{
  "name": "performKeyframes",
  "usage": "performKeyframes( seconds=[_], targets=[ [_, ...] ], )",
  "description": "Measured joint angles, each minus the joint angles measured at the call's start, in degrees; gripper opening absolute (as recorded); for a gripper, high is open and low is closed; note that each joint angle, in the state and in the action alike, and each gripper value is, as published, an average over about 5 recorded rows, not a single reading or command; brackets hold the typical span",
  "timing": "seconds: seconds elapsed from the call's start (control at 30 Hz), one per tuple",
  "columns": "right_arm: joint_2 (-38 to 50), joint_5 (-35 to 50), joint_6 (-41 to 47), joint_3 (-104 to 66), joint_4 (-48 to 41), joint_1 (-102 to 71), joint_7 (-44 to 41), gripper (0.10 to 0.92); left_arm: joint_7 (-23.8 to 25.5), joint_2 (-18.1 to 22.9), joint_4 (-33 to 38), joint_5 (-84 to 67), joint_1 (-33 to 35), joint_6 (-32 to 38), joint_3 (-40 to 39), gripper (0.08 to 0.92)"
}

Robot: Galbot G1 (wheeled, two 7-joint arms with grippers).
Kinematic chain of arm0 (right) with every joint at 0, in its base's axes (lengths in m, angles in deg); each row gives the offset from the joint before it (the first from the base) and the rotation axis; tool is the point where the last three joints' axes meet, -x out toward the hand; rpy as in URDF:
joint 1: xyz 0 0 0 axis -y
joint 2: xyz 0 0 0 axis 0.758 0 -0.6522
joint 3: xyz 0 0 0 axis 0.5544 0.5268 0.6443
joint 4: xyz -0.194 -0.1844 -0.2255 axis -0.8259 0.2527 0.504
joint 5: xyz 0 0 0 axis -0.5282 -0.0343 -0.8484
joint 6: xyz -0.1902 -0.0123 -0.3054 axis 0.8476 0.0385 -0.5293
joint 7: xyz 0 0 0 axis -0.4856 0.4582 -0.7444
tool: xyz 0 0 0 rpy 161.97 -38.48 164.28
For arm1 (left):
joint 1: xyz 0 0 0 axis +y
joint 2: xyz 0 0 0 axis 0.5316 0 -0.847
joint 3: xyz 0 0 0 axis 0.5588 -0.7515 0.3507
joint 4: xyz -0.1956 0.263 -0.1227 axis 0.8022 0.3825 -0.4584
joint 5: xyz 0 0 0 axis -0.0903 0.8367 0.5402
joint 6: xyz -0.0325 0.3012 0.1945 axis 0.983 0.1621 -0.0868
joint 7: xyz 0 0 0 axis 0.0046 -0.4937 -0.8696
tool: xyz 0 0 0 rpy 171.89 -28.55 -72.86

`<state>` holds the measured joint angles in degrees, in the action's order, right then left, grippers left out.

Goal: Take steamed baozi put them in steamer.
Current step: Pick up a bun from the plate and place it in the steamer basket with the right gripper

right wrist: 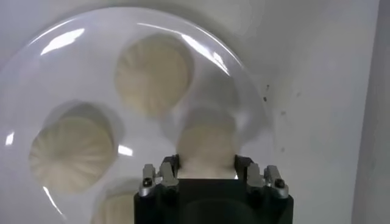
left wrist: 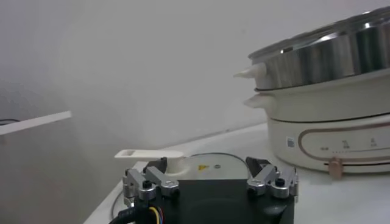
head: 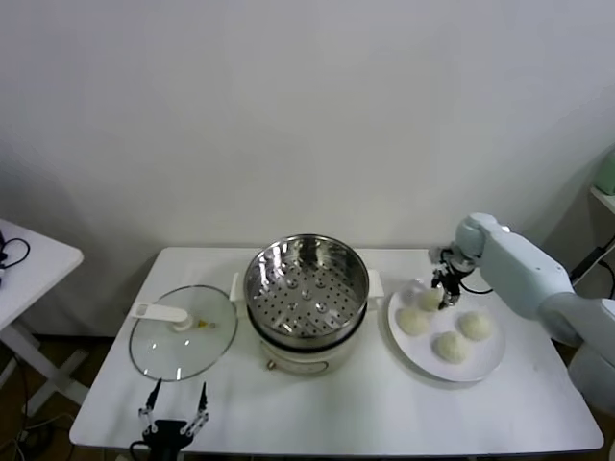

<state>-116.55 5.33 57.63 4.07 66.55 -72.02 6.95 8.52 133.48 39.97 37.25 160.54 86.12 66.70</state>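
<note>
My right gripper should release the baozi on the far part of the steel steamer's holed bottom [head: 307, 268], toward the wall.
Four cream-white baozi lie on a white plate [head: 487, 362] at the right of the table. My right gripper [head: 444, 291] is over the plate's far left part, its jaws closed against both sides of one baozi [head: 429, 299], which shows between them in the right wrist view [right wrist: 207, 143]. The other three baozi [head: 413, 321] [head: 474, 325] [head: 450, 347] lie free; two show fully in the right wrist view [right wrist: 153, 74] [right wrist: 72, 152]. The steel steamer [head: 306, 288] stands empty at the table's middle, also in the left wrist view [left wrist: 329, 55]. My left gripper [head: 174, 410] is parked open at the front edge.
A glass lid [head: 183, 333] with a white handle [head: 160, 312] lies flat to the left of the steamer, just beyond my left gripper; it also shows in the left wrist view [left wrist: 207, 163]. A second white table [head: 29, 261] stands at the far left.
</note>
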Motion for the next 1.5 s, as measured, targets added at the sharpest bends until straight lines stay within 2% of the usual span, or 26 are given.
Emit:
performKeyframes(
  seconds=[0.27, 0.57, 0.73, 0.87, 1.17, 1.5],
  targets=[
    [3.24, 9.00, -2.63, 10.26, 7.95, 12.15, -0.96, 0.610, -0.18, 0.00, 0.01, 0.44, 0.37, 0.42, 0.44, 0.823],
    [4.05, 17.34, -6.56, 20.77, 22.49, 27.00, -0.84, 0.609, -0.25, 0.00, 0.50, 1.28, 0.78, 0.54, 0.24, 0.823],
    [2.53, 18.77, -10.18, 25.40, 31.46, 32.60, 0.74, 0.610, -0.33, 0.00, 0.92, 1.47, 1.09, 0.54, 0.27, 0.823],
    [-0.03, 16.76, -14.55, 28.03, 35.38, 34.87, 2.83, 0.611, -0.54, 0.00, 1.28, 1.65, 1.31, 0.64, 0.27, 0.823],
    [-8.16, 6.98, -25.42, 30.14, 32.66, 33.20, 8.47, 0.611, -1.23, 0.00, 2.23, 2.42, 2.06, 1.21, -0.05, 0.823],
    [-15.10, -0.45, -31.51, 30.09, 26.91, 26.98, 12.08, 0.611, -1.53, 0.00, 1.90, 2.75, 2.19, 1.81, 0.29, 0.823]
  ],
)
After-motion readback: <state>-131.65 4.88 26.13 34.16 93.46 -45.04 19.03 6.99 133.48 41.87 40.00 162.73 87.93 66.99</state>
